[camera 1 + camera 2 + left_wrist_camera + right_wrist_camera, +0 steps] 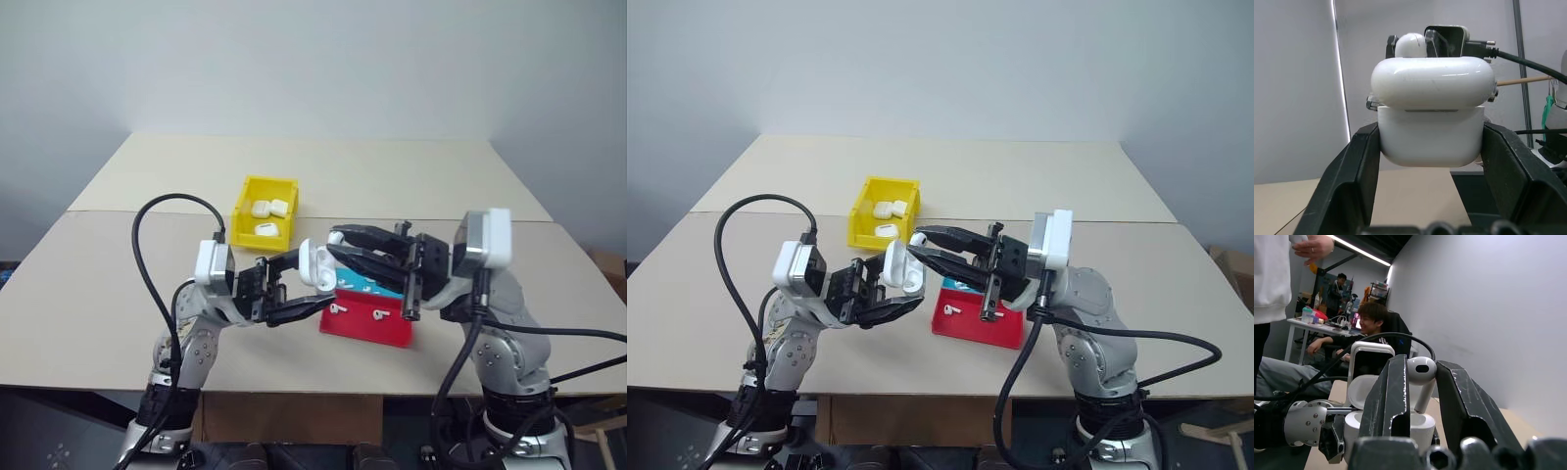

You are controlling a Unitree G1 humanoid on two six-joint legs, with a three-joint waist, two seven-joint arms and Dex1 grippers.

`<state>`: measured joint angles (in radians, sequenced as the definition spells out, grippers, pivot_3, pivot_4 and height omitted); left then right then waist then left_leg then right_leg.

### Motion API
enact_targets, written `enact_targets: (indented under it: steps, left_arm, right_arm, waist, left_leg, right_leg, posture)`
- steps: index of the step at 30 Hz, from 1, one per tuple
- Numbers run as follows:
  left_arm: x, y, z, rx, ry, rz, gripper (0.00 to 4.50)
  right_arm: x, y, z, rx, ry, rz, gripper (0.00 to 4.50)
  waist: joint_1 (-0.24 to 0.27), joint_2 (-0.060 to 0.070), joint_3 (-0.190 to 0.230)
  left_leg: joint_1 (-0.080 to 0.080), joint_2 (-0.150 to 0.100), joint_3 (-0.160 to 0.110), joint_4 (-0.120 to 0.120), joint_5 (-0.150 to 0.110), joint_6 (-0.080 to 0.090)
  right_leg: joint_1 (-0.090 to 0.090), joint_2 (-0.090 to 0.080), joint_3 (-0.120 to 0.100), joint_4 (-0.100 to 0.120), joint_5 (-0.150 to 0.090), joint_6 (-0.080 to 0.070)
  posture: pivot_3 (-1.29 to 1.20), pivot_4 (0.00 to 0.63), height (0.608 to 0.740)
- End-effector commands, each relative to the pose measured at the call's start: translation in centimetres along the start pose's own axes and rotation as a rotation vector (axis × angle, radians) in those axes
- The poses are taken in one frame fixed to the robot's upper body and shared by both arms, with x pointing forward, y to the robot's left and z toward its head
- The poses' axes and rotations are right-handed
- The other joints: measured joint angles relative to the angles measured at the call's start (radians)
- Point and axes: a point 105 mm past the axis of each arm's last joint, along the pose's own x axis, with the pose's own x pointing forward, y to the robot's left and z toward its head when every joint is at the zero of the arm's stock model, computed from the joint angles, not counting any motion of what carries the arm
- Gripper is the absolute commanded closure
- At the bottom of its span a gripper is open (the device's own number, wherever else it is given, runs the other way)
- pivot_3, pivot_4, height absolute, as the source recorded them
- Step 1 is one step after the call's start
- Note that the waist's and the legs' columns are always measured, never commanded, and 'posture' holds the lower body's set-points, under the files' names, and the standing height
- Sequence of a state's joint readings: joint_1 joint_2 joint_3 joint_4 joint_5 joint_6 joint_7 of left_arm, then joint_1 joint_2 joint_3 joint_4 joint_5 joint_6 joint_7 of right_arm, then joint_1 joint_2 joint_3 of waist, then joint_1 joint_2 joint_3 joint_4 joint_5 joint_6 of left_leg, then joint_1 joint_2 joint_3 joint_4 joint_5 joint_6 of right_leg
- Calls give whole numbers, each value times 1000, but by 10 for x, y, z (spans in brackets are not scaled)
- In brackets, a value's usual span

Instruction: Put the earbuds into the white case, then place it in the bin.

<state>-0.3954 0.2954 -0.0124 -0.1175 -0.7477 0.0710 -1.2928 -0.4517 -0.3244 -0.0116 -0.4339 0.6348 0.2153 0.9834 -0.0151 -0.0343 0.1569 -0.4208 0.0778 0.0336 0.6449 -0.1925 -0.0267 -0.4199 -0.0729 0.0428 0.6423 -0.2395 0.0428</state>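
Note:
Next, my right gripper lets go of the earbud in the open white case's slot nearer the yellow bin [323, 263] [1421, 420].
My left gripper [307, 286] is shut on the white case [315, 264], holding it in the air above the table's near side. In the left wrist view its two fingers clamp the case [1432, 132] by its sides. The lid [1362, 389] stands open. My right gripper [334, 245] reaches in from the right and is shut on one earbud [1421, 374], stem down, right over the case's open top [1420, 423]. I cannot tell whether the stem is inside. The yellow bin [242, 217] stands farther back on the table. More earbuds [339, 307] lie in a red tray.
The bin holds a few white cases [266, 208]. Below the grippers are the red tray [392, 333] and a teal tray [364, 284]. Cables hang from both wrists. Behind the table, in the right wrist view, a person [1364, 328] sits and another stands.

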Motion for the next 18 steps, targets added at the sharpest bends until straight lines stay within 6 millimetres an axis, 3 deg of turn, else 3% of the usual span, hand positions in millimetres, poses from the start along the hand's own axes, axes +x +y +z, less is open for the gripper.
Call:
enact_targets:
  steps: [1,18]
  left_arm:
    - [0,1,6,50,-9,-30,1719]
    - [1,3,6,63,-8,-34,1719]
  right_arm:
    - [6,-2,6,-72,-10,21,3734]
    - [7,3,-8,-85,34,56,3734]
  waist:
    - [0,0,0]
    - [1,0,0]
  left_leg:
    - [0,0,0,0,0,0]
    - [0,0,0,0,0,0]
  right_leg:
    - [0,0,0,0,0,0]
    - [0,0,0,0,0,0]
  posture:
    - [0,150,740]
    - [0,150,740]
